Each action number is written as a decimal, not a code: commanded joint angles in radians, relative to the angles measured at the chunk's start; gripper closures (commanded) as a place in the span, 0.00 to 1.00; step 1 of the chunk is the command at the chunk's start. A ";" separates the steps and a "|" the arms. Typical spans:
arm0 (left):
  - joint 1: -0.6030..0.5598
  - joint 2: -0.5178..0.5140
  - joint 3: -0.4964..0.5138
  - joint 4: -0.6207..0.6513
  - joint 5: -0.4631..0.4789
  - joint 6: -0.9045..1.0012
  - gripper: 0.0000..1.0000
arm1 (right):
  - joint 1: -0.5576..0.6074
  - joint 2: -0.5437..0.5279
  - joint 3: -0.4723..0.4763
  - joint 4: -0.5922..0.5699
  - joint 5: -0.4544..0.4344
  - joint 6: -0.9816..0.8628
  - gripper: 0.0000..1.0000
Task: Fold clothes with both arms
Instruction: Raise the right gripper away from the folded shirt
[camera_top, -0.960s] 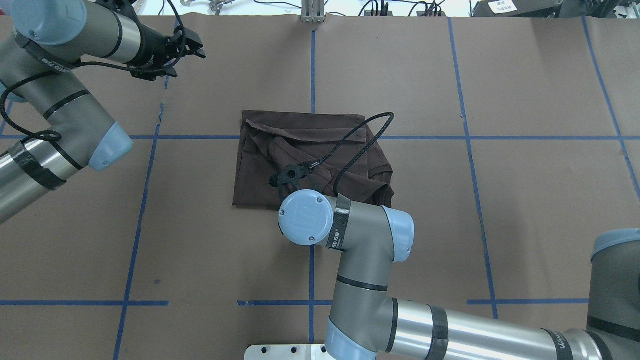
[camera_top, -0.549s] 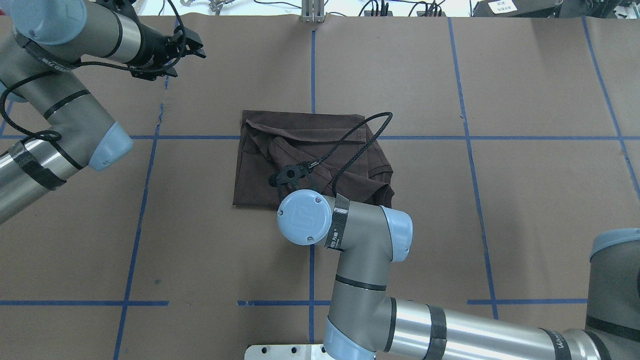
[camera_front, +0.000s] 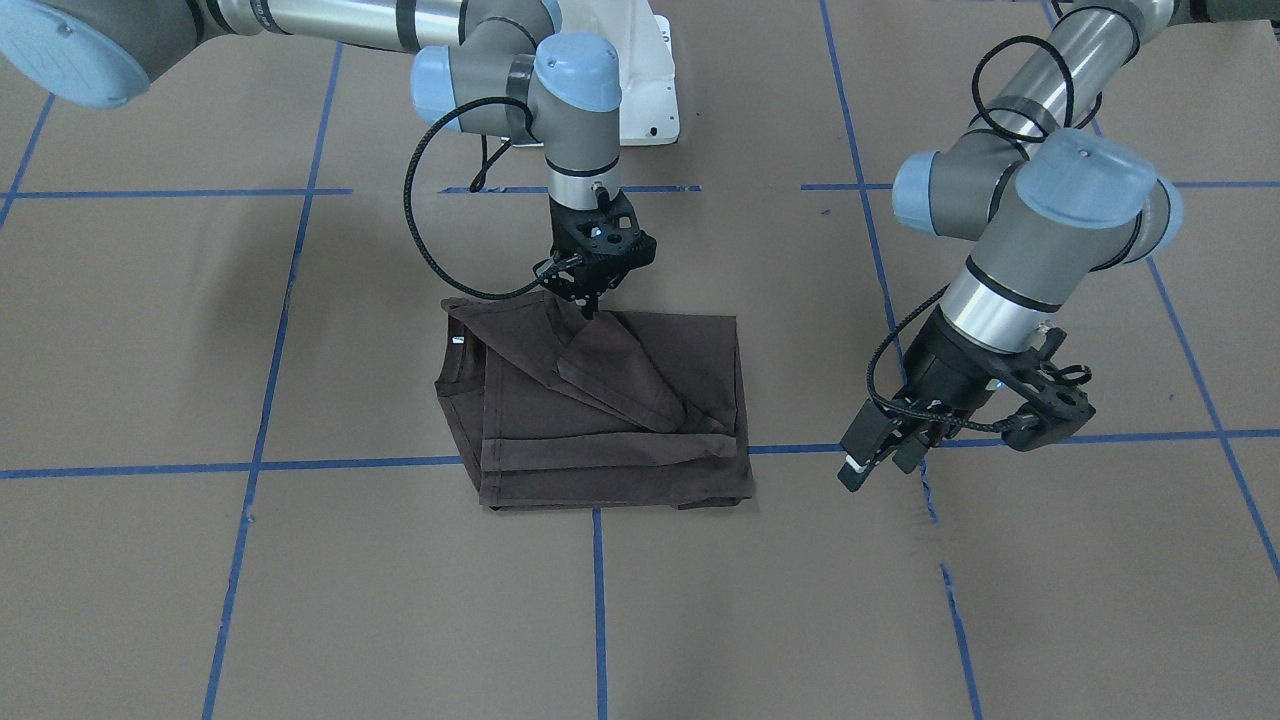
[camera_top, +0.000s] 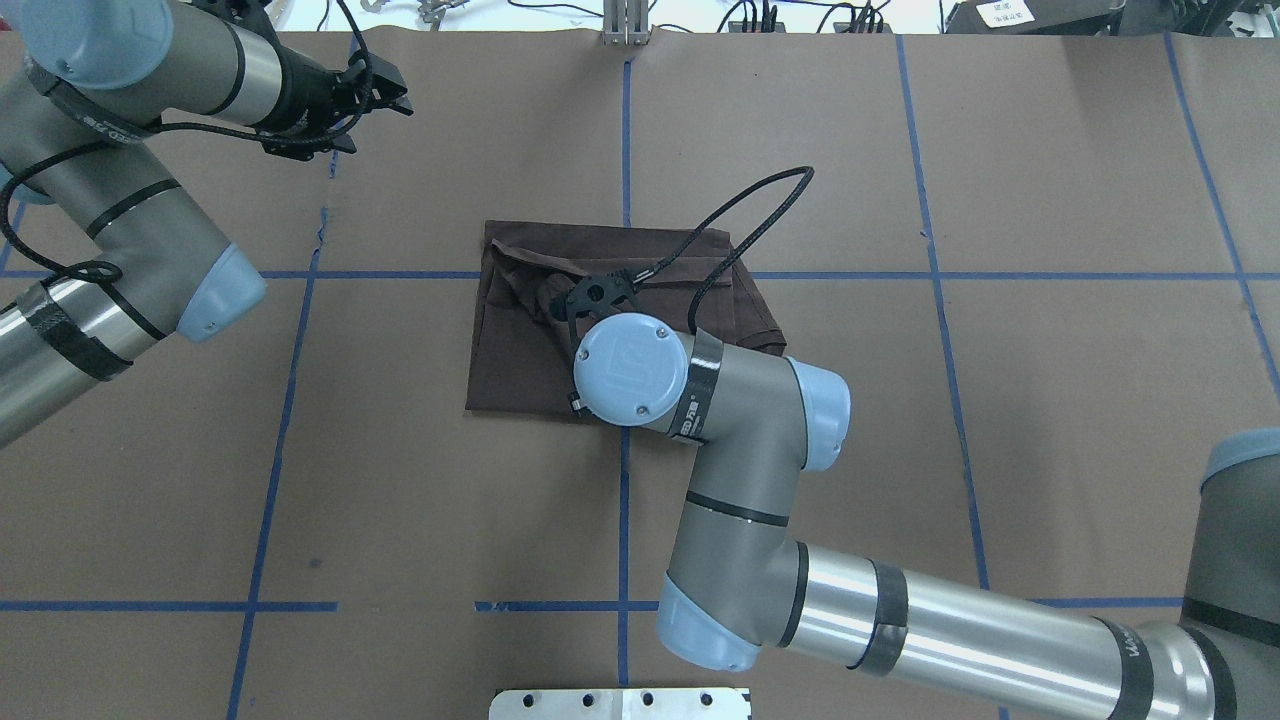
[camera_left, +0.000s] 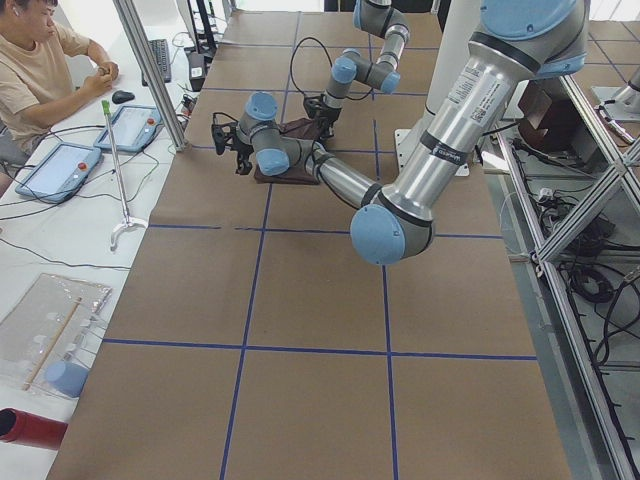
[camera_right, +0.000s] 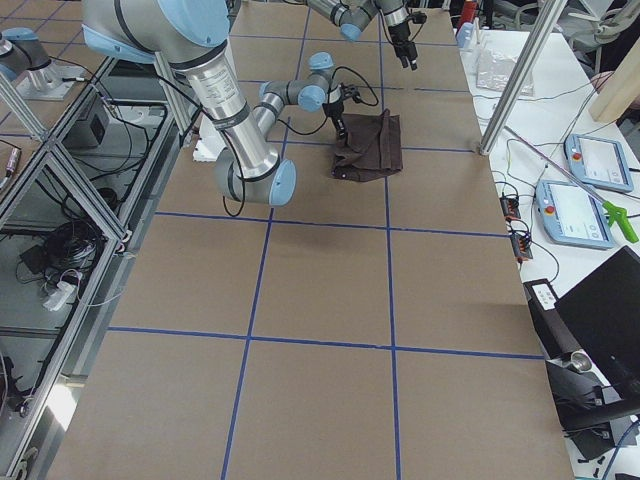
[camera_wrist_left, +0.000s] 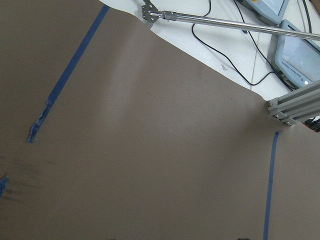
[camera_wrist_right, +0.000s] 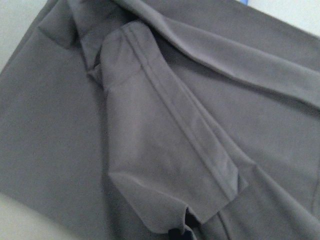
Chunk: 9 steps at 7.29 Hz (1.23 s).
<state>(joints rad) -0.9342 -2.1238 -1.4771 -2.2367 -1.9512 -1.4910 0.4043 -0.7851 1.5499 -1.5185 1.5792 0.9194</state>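
My right gripper will release the pinched cloth at the dark brown T-shirt's far corner (camera_front: 479, 509) on that gripper's side.
The dark brown T-shirt (camera_front: 610, 420) lies folded into a rough rectangle at the table's middle (camera_top: 510, 340). My right gripper (camera_front: 592, 300) points down at the shirt's edge nearest the robot and is shut on a peak of cloth pulled up from it. The right wrist view shows a folded sleeve (camera_wrist_right: 165, 140) running down to the pinch. In the overhead view the right wrist hides these fingers. My left gripper (camera_front: 880, 462) hovers open and empty over bare table, well off the shirt's side, at the far left (camera_top: 395, 92).
Brown paper with blue tape lines (camera_top: 290, 400) covers the table. The white pedestal base (camera_front: 645, 90) stands on the robot's side. A metal post (camera_top: 625, 25) and cables sit at the far edge. A seated person (camera_left: 40, 60) and tablets are beyond it.
The right arm has moved away from the robot over the shirt, carrying pinched cloth with it; its cable loop swung farther out. The left arm has stayed still.
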 joint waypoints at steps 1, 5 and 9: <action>0.000 0.005 -0.002 0.000 -0.002 0.000 0.15 | 0.109 -0.003 -0.011 -0.003 0.040 -0.116 1.00; 0.000 0.005 -0.009 0.000 0.000 -0.003 0.15 | 0.211 0.049 -0.183 0.032 0.053 -0.197 1.00; 0.005 0.004 -0.011 0.002 0.002 -0.020 0.15 | 0.283 0.102 -0.359 0.149 0.054 -0.246 1.00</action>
<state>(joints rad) -0.9309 -2.1187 -1.4870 -2.2350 -1.9502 -1.5066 0.6722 -0.6894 1.2249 -1.3885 1.6335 0.6852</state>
